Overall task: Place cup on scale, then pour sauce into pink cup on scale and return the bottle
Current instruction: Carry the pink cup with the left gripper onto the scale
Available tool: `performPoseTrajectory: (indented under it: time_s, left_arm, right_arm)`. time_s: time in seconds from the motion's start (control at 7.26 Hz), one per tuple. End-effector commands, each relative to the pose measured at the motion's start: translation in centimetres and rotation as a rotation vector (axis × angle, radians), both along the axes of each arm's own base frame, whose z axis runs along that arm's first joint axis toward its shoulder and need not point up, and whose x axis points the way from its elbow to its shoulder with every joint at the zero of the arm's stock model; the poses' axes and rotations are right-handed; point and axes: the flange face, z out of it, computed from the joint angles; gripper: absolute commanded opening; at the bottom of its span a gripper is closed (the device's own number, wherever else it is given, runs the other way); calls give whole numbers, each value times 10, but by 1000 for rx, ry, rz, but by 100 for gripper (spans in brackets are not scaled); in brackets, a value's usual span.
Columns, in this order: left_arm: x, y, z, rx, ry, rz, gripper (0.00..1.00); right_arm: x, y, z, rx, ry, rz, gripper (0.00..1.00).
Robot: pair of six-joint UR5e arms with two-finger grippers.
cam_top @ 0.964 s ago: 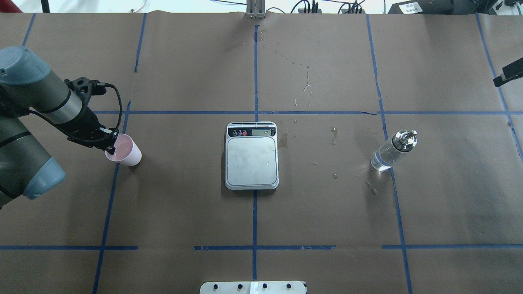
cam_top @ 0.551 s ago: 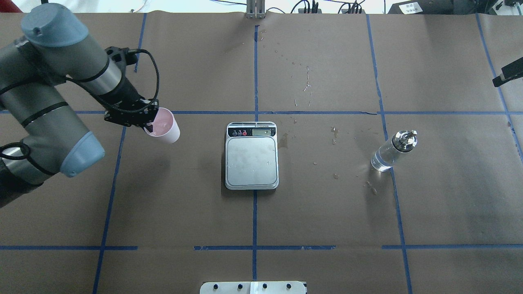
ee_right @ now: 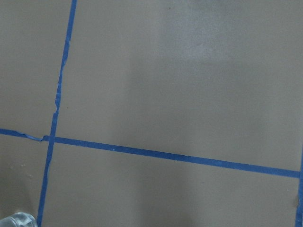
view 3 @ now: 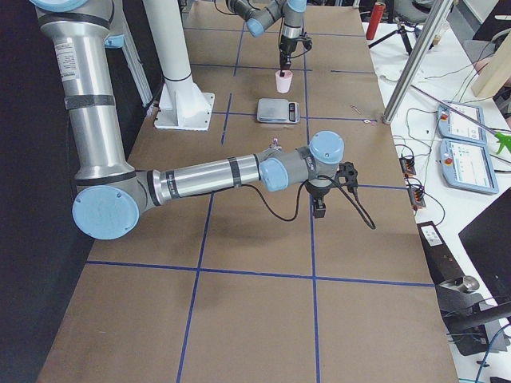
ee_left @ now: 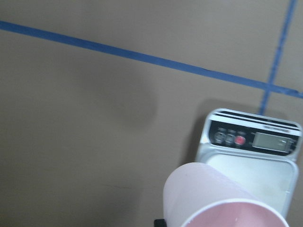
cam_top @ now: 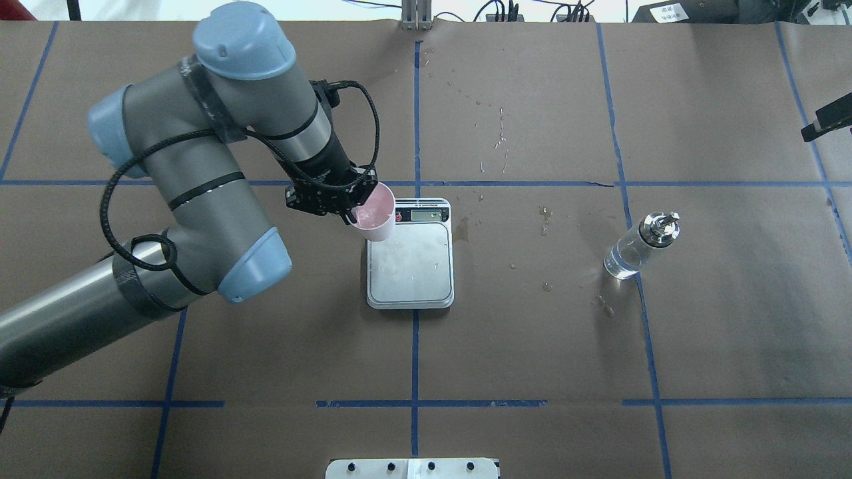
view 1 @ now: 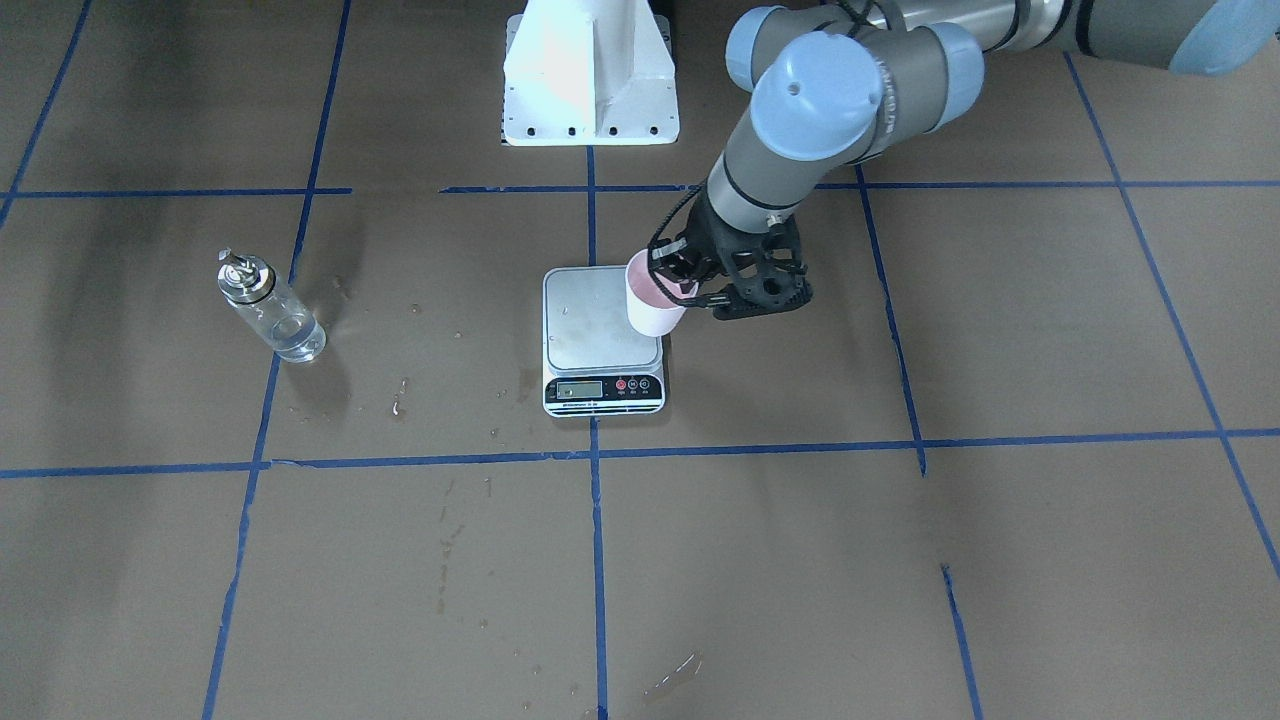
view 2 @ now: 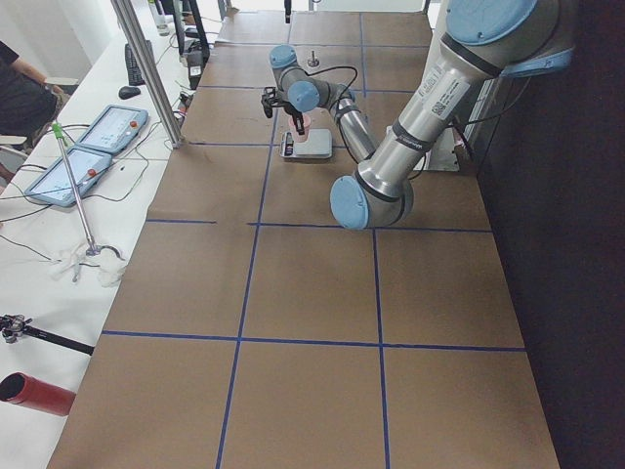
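Observation:
The pale pink cup will go down from my left gripper onto the middle of the silver scale's plate [view 1: 599, 320] [ee_left: 242, 201].
My left gripper [cam_top: 356, 211] is shut on the rim of the pale pink cup [cam_top: 374, 219] and holds it upright, lifted over the scale's far-left corner by the black button strip. The silver scale [cam_top: 411, 263] lies at the table's middle. In the front-facing view the cup [view 1: 652, 295] hangs over the scale's [view 1: 600, 335] right edge. The left wrist view shows the cup [ee_left: 220, 201] in front of the scale [ee_left: 251, 163]. The clear glass bottle [cam_top: 640, 246] with its silver cap stands at the right, untouched. My right gripper [view 3: 319, 209] hovers beyond the bottle; I cannot tell if it is open.
Brown paper with blue tape lines covers the table [cam_top: 532, 346]. Wet drops mark the paper between scale and bottle [cam_top: 546, 216]. The robot's white base [view 1: 588, 75] stands behind the scale. Operators' tablets [view 3: 463, 144] lie off the table's far side.
My left arm has carried the cup from the table's left side rightward, up to the scale's corner. The bottle and the scale have not moved.

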Motion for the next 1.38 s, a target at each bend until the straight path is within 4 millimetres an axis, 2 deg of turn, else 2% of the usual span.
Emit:
performPoseTrajectory:
  time_s: [0.0,0.55,0.96,1.1,1.24]
  left_arm:
    - [43,21,-6,8,-7,27,0]
    - [62,21,4,22,17,39,0]
    - [68,22,7,28,27,45,0]
    - [68,23,8,28,27,47,10]
    - [69,23,10,31,31,47,17]
  right_arm:
    - [0,0,-1,2,-2,-1,100]
    - [0,1,0,-2,-4,-2,100]
    - [0,1,0,-3,-4,-1,100]
    - [0,1,1,-3,-4,-2,100]
    - [0,1,1,-5,-3,-2,100]
